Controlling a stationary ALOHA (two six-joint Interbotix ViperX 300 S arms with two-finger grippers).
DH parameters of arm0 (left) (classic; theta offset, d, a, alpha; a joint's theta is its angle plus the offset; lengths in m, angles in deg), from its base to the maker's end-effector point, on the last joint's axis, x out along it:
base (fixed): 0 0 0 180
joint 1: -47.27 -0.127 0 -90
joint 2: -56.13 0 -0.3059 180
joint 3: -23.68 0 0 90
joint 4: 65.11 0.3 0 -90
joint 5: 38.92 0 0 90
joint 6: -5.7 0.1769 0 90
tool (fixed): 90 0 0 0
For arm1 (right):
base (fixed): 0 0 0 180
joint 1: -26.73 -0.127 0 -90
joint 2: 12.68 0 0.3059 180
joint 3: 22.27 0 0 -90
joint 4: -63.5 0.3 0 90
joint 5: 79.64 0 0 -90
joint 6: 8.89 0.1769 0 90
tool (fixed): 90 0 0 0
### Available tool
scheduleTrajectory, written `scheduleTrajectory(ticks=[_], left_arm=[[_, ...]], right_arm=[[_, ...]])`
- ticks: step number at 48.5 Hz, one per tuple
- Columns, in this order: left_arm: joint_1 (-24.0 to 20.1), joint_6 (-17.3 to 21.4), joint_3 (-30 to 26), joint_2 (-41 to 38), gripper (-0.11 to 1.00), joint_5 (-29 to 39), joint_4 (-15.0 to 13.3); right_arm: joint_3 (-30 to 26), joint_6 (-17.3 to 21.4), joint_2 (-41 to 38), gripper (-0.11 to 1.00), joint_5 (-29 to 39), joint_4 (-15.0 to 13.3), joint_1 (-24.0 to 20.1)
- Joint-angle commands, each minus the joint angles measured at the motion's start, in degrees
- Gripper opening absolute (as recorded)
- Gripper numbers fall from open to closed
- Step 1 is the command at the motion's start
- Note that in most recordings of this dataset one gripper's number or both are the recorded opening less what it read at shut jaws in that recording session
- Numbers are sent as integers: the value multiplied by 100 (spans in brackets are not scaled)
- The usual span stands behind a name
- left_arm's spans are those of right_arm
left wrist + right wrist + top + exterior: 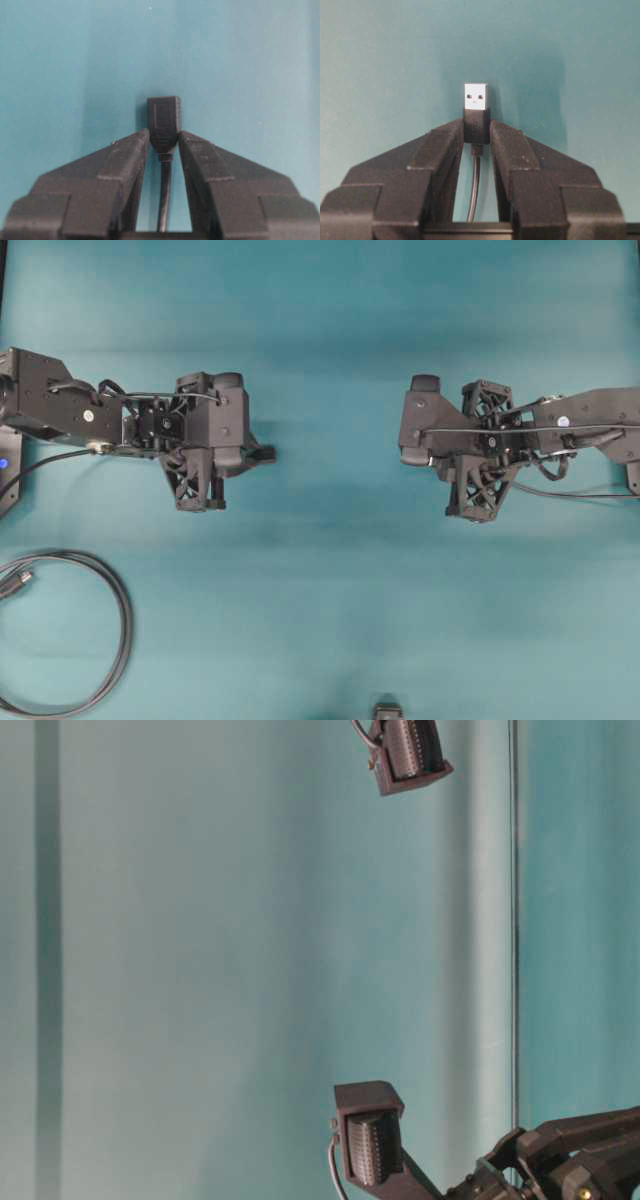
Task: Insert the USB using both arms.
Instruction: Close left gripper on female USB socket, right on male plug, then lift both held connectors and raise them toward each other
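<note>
The socket is pinched at its tapered cable end by my left gripper, so I need to open that gripper, move it forward and grip the socket's body [164, 116] before lifting.
In the right wrist view the USB [475, 97], a silver plug with a black collar, sticks out beyond my right gripper [476, 131], which is shut on the collar; its thin cable runs back between the fingers. My left gripper [164, 141] is shut on a black rounded socket [164, 120], whose cable also trails back between the jaws. Overhead, the left gripper [250, 452] and right gripper [408, 450] face each other across a wide gap of teal table, with the socket tip [263, 453] poking out rightward. The USB is hidden under the right gripper there.
A thicker coiled black cable [112, 615] with a yellowish tip [18, 583] lies at the front left. A small dark object [388, 710] sits at the front edge. A box with a blue light [5, 465] stands at the left edge.
</note>
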Motion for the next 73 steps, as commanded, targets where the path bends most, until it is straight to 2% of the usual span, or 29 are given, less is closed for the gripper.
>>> scheduleTrajectory(ticks=[1, 29, 34, 40, 45, 64, 73], left_arm=[[44, 79, -141, 35, 37, -70, 9], [88, 53, -229, -167, 40, -26, 0], [88, 53, -246, -149, 49, 35, 9], [88, 62, -255, -123, 73, 70, 9], [88, 79, -255, -132, 83, 158, 9], [18, 97, -255, -167, 81, 53, 53], [-26, 97, -255, -176, 71, -26, 53]], right_arm=[[-53, 0, -114, 22, -26, 18, -97], [-70, 0, -114, 22, -18, 18, -97], [-70, 0, -114, 22, -26, 18, -97], [-62, -9, -114, 22, -18, 18, -97], [-62, -9, -114, 22, -18, 18, -97], [-62, -26, -114, 22, -26, 18, -97], [-62, -26, -114, 22, -26, 18, -97]])
